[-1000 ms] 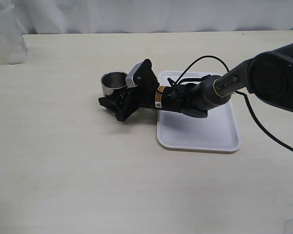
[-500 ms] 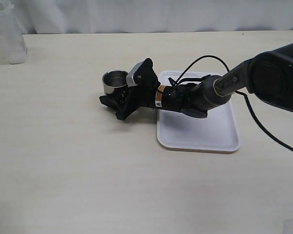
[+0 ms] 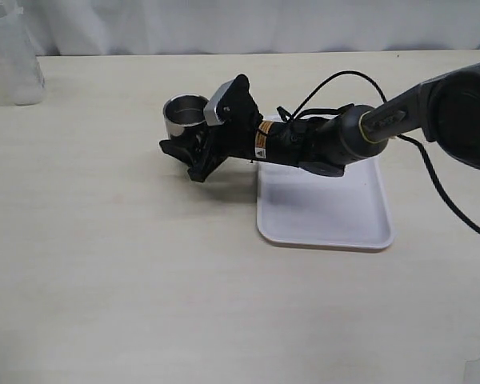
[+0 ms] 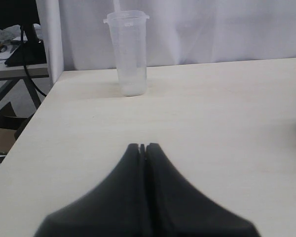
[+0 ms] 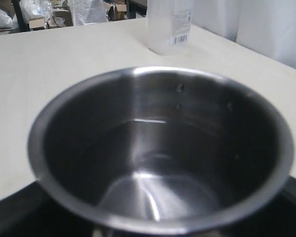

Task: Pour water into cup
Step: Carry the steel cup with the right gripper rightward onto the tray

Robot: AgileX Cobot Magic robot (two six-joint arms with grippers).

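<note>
My right gripper is going to set the cup down on the white tray's far end [image 3: 302, 157], toward the beaker's side.
The cup [image 3: 184, 116], small and of brushed steel, sits between the jaws of my right gripper [image 3: 184, 144] just left of the tray and looks raised a little off the table. In the right wrist view the cup [image 5: 158, 148] fills the frame, its dark inside showing no liquid I can make out, with black fingers [image 5: 10, 217] at its sides. The translucent plastic beaker [image 3: 12, 52] stands at the far left corner; it also shows in the left wrist view [image 4: 128, 52] and in the right wrist view [image 5: 170, 27]. No water is discernible in it. My left gripper [image 4: 144, 146] is shut and empty, over bare table.
A white rectangular tray [image 3: 360, 224] lies right of centre, under the right arm, with a black cable looping above it. A white curtain runs along the far edge of the table. The table's left edge [image 4: 34, 113] drops off beside the beaker.
My right gripper and the cup have moved together up and slightly away from the camera, off the table. The beaker and tray have not moved.
</note>
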